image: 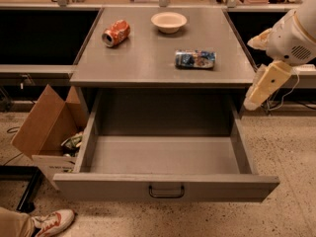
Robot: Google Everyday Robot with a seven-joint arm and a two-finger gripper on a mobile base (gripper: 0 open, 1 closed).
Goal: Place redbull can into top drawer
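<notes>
Next, my gripper will go to the middle (198, 59) of the blue and silver redbull can and close there.
The redbull can (195, 59), blue and silver, lies on its side on the right part of the grey cabinet top (148, 63). The top drawer (98, 184) below is pulled fully out, and nothing shows inside it. Its dark handle (167, 190) sits in the middle of the front panel. My gripper (260, 89), cream-coloured on a white arm, hangs pointing down just off the cabinet's right edge. It is to the right of the can, a little below it, and apart from it.
An orange-red soda can (116, 33) lies at the back left of the top, and a pale bowl (169, 21) stands at the back middle. An open cardboard box (47, 127) sits on the floor to the left of the drawer. A person's shoe (52, 221) is at the bottom left.
</notes>
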